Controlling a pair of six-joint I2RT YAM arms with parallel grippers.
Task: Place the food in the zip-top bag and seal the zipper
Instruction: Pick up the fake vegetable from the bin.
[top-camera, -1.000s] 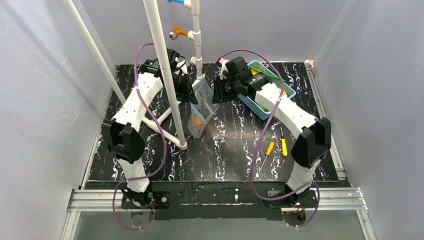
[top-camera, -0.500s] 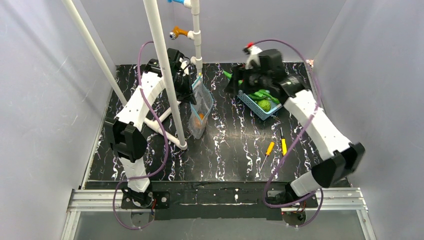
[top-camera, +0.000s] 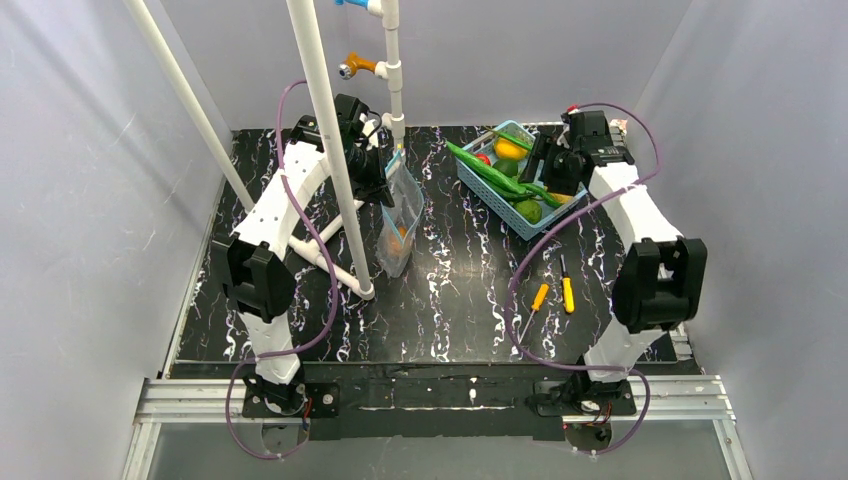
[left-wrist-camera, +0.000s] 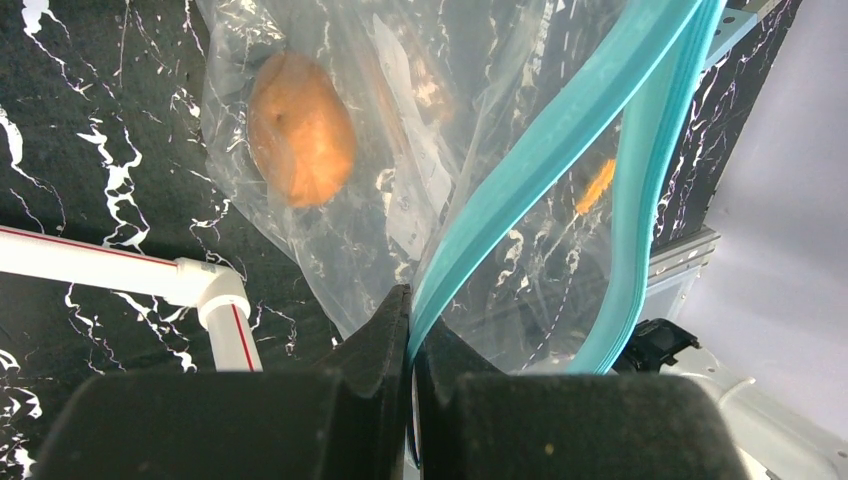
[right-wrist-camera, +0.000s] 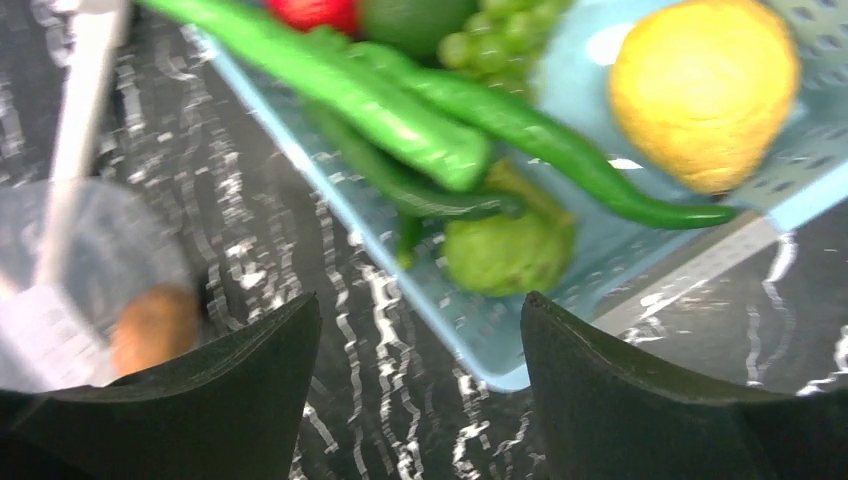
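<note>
The robot's right gripper needs to next close on the green pod's inner end (top-camera: 530, 147), at the far side of the basket, just behind the yellow fruit.
The clear zip-top bag (top-camera: 402, 212) hangs open by the white pipe. My left gripper (top-camera: 380, 178) (left-wrist-camera: 410, 300) is shut on one side of its teal zipper (top-camera: 398, 160) (left-wrist-camera: 560, 140). A brown-orange round fruit (top-camera: 397, 238) (left-wrist-camera: 300, 128) lies inside the bag. My right gripper (top-camera: 543, 165) (right-wrist-camera: 420, 300) hovers open and empty over the basket's near right side. The light-blue basket (top-camera: 503, 213) (right-wrist-camera: 470, 350) holds long green pods (top-camera: 485, 168) (right-wrist-camera: 400, 110), a yellow-orange fruit (top-camera: 508, 148) (right-wrist-camera: 705, 90), a green round fruit (top-camera: 528, 210) (right-wrist-camera: 510, 250) and a small red piece (top-camera: 483, 158) (right-wrist-camera: 315, 12).
A white pipe frame (top-camera: 330, 130) stands right next to the bag and the left arm, with a low pipe (left-wrist-camera: 100, 265) lying on the mat. Two screwdrivers, one orange-handled and one yellow-handled (top-camera: 540, 297), lie on the black marbled mat near the front right. Grey walls close in the sides and back.
My right arm has swung from the bag's mouth to the right, over the basket, and its jaws have opened wide. The left gripper still holds the bag's zipper edge in place.
</note>
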